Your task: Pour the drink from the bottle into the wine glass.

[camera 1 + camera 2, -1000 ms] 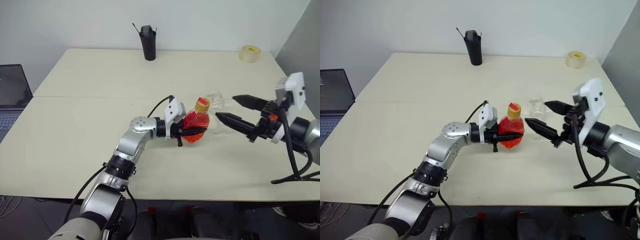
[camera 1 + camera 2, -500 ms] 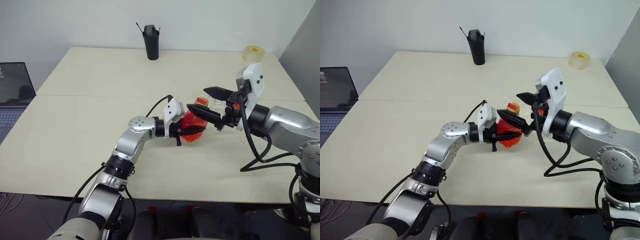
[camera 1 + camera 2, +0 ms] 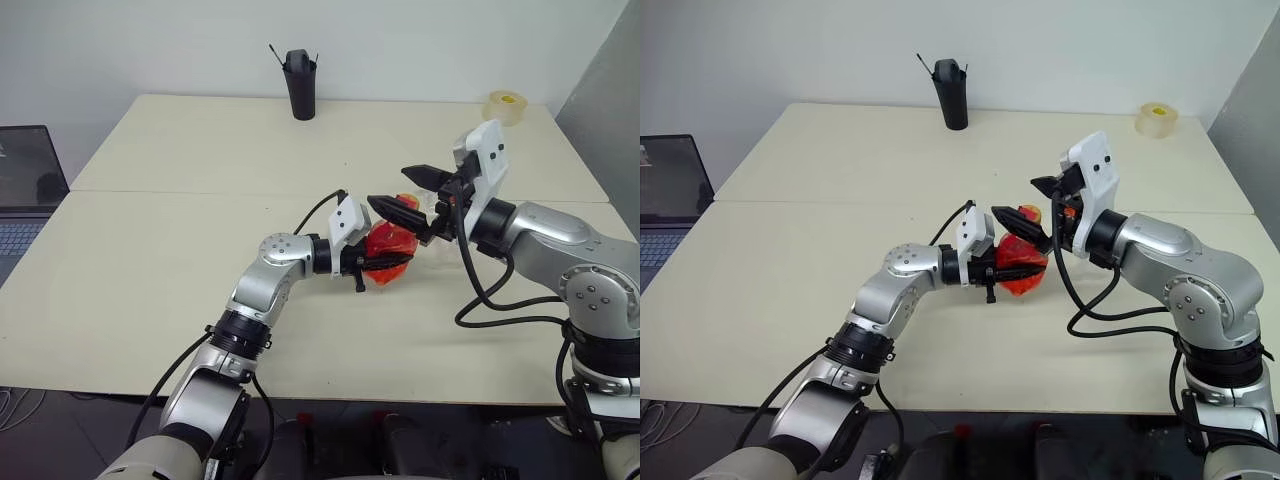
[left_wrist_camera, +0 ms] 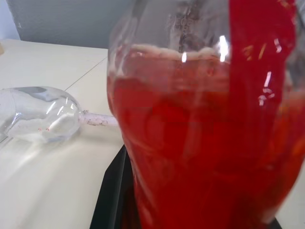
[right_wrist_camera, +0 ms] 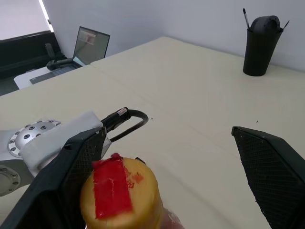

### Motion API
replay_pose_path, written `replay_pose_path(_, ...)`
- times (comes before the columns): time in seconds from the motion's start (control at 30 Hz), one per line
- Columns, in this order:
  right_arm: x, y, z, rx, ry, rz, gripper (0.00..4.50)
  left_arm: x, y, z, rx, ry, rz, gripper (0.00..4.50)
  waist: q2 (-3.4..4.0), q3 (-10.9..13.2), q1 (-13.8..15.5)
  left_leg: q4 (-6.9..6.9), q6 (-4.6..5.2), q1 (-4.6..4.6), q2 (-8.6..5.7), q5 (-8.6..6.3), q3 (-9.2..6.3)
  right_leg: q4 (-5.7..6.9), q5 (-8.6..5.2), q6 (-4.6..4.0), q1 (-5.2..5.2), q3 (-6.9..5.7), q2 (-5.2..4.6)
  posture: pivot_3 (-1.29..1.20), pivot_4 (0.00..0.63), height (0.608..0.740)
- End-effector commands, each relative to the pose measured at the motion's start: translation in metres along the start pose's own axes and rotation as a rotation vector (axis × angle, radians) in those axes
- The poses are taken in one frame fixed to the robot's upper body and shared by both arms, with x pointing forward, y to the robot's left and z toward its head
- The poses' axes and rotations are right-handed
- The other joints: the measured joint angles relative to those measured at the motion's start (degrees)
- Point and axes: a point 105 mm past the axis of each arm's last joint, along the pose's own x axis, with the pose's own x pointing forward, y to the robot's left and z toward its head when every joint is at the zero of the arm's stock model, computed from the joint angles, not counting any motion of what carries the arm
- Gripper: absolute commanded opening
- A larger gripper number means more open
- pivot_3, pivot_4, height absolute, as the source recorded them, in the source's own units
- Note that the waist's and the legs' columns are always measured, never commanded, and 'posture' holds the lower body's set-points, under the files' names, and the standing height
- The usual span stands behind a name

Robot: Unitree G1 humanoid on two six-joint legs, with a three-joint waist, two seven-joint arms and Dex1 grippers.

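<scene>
The robot's left gripper should release the bottle, now upright at the table's middle, on the table's laptop side (image 3: 221, 247), just short of the seam.
The bottle (image 3: 388, 243) stands upright at the table's middle, holding the red drink (image 4: 190, 143), and my left gripper (image 3: 375, 262) is shut on its body from the left. Its yellow cap (image 5: 119, 195) carries a red strip. My right gripper (image 3: 388, 186) is open and level with the cap, reaching in from the right. One finger (image 5: 71, 176) is close beside the cap and the other finger (image 5: 267, 167) stands well apart. The wine glass (image 4: 38, 114) lies on its side on the table just beyond the bottle, empty, its stem pointing towards the bottle.
A tall black cup (image 3: 298, 85) with pens stands at the table's far edge. A yellowish tape roll (image 3: 504, 107) sits at the far right corner. A laptop (image 3: 25, 190) lies off the table's left side. A seam (image 3: 200, 193) runs across the table.
My right arm has swung in from the right and brought its open gripper up around the bottle's cap. The left gripper and bottle have stayed put.
</scene>
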Motion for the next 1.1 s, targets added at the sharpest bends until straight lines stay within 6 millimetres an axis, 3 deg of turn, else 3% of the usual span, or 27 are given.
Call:
replay_pose_path(0.03, -0.017, -0.006, 0.016, -0.055, -0.04, -0.036, 4.5, -0.001, -0.002, 0.018, 0.056, -0.052, -0.007, 0.92, 0.0, 0.0, 0.0, 0.0, 0.0, 0.0, 0.0, 0.0, 0.0, 0.0, 0.0, 0.0, 0.0, 0.0, 0.0, 0.0, 0.15, 0.74)
replay_pose_path(0.57, -0.065, 0.001, -0.007, -0.025, 0.089, -0.015, 4.5, -0.001, 0.0, 0.016, 0.059, -0.043, -0.011, 0.92, 0.0, 0.0, 0.0, 0.0, 0.02, -0.01, 0.0, -0.01, 0.04, 0.01, 0.0, 0.0, 0.0, 0.03, 0.01, 0.0, 0.15, 0.74)
replay_pose_path(0.93, -0.063, 0.008, -0.008, -0.013, 0.084, -0.005, 4.5, -0.005, 0.005, 0.015, 0.062, -0.037, 0.018, 0.92, 0.0, 0.0, 0.0, 0.0, 0.01, 0.01, 0.0, -0.01, 0.04, 0.02, 0.0, 0.0, 0.01, 0.03, 0.03, 0.0, 0.15, 0.74)
replay_pose_path(1.1, -0.061, 0.01, -0.008, -0.01, 0.084, -0.006, 4.5, -0.011, 0.025, 0.016, 0.077, -0.045, 0.123, 0.92, -0.01, 0.0, 0.0, 0.0, 0.01, 0.01, 0.0, 0.0, 0.04, 0.02, 0.0, 0.0, 0.01, 0.03, 0.03, 0.0, 0.15, 0.74)
